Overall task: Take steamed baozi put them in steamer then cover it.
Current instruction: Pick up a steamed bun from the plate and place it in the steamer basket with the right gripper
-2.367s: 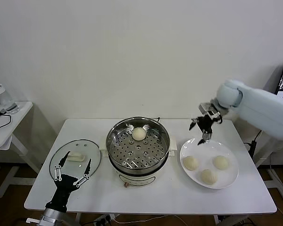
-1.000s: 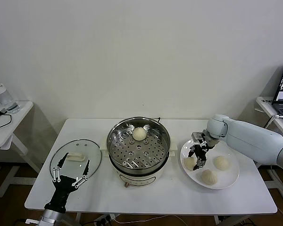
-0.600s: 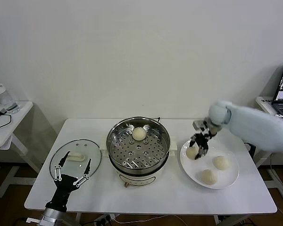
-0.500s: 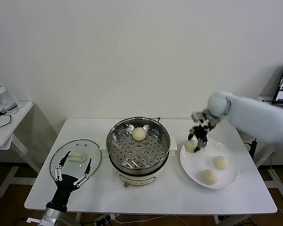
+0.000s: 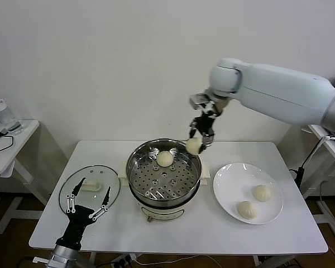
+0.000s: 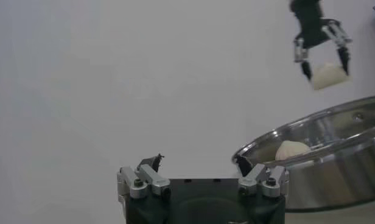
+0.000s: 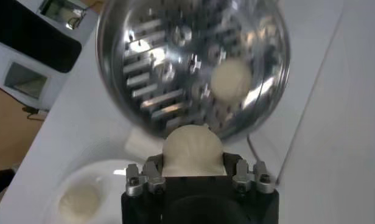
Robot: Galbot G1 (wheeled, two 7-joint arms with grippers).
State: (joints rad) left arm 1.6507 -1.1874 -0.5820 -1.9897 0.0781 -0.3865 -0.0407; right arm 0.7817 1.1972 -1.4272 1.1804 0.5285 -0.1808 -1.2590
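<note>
Next, my right gripper lets go of the baozi on the perforated tray's side (image 5: pixel 146 177) (image 7: pixel 199 13) nearest the glass lid, inside the steamer.
My right gripper (image 5: pixel 202 134) is shut on a pale baozi (image 5: pixel 194 146) and hangs above the back right rim of the steamer (image 5: pixel 135 167). The right wrist view shows that baozi (image 7: pixel 192 150) squeezed between the jaws, with the steamer (image 7: pixel 133 73) below. One baozi (image 5: pixel 164 158) lies on the perforated tray at the back. Two more baozi (image 5: pixel 262 192) (image 5: pixel 247 209) rest on the white plate (image 5: pixel 229 176) to the right. My left gripper (image 5: pixel 87 204) stands open near the table's front left, beside the glass lid (image 5: pixel 72 187).
The lid's white handle (image 5: pixel 90 185) sits on top of the glass. A small side table (image 5: pixel 3 146) with a cable stands at the far left. In the left wrist view the steamer (image 6: pixel 333 164) and the other gripper with its baozi (image 6: pixel 329 76) show farther off.
My right gripper closed on a baozi on the plate, lifted it and carried it left to above the steamer's rim. The plate now holds two. The left arm stayed put.
</note>
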